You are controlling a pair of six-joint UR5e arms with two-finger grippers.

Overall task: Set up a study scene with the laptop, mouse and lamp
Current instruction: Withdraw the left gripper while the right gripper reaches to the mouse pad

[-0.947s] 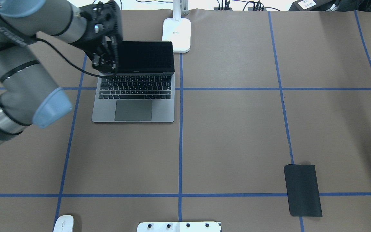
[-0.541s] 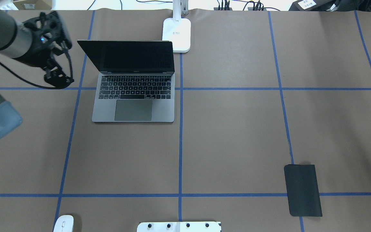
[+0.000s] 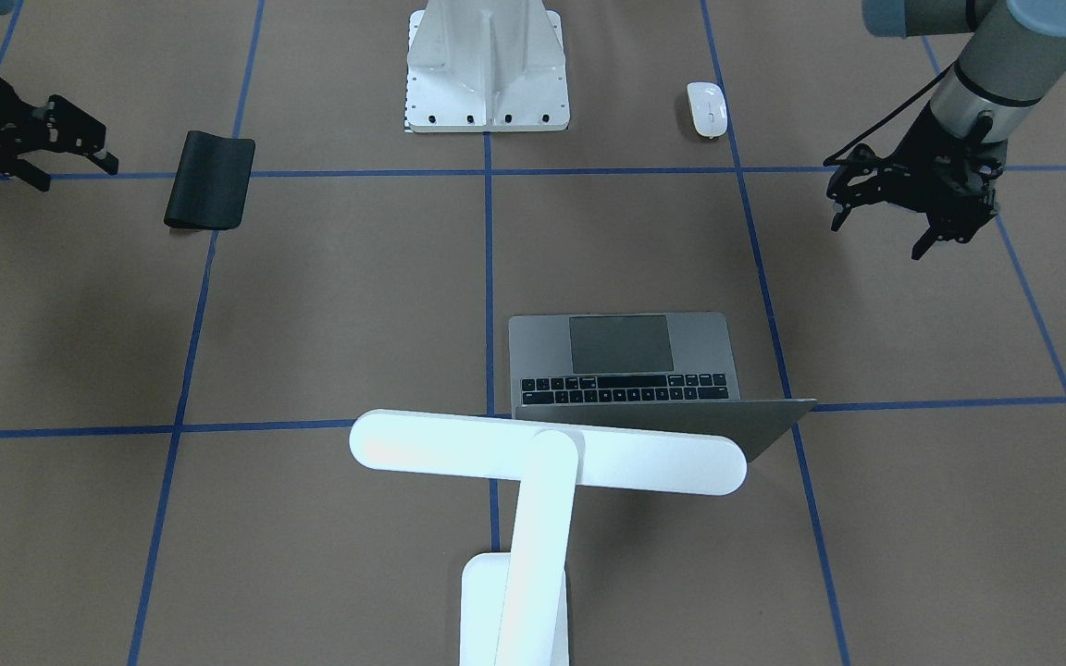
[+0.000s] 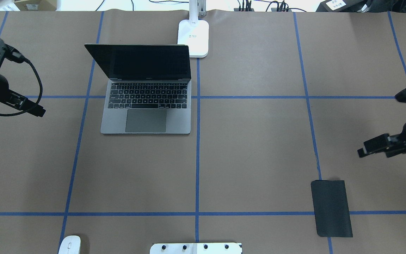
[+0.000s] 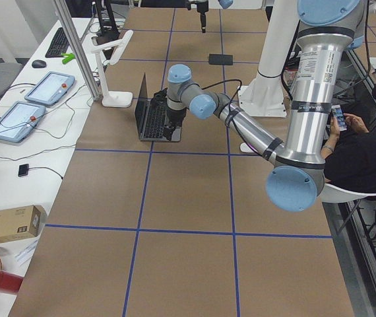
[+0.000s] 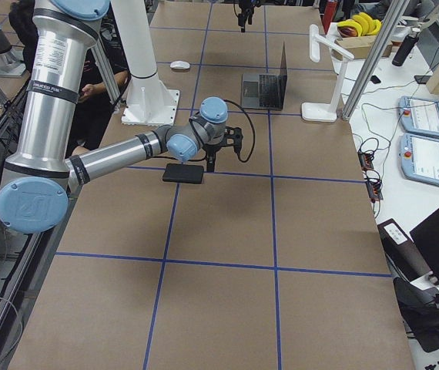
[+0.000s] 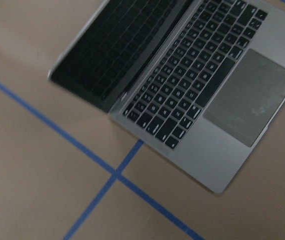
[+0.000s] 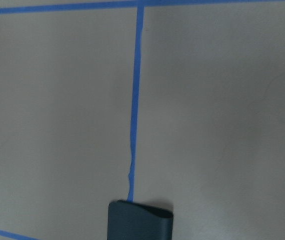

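The robot's right gripper needs to next go to the black mouse pad's folded edge [image 3: 181,166], the one closest to that gripper, and close there around the edge's middle.
The laptop [image 4: 146,106] stands open on the table's left half, screen dark, and fills the left wrist view [image 7: 197,95]. The lamp's bar head [image 3: 547,450] hangs over the laptop's lid edge; its base [image 4: 193,38] sits at the far edge behind the laptop. The mouse [image 3: 706,108] lies near the robot's base, at the near left in the overhead view [image 4: 69,245]. My left gripper [image 3: 875,236] is open and empty, well left of the laptop. My right gripper [image 4: 382,123] is open and empty at the table's right side, above and beyond the black mouse pad.
A black mouse pad [image 4: 331,208] lies at the near right, its edge in the right wrist view [image 8: 140,220]. The white bolted pedestal [image 3: 487,65] stands at the robot's side. Blue tape lines grid the brown table [image 4: 252,148].
My left gripper has drawn away from the laptop's left screen edge, out to the table's left side. My right gripper has come into view from the right. The laptop stays open.
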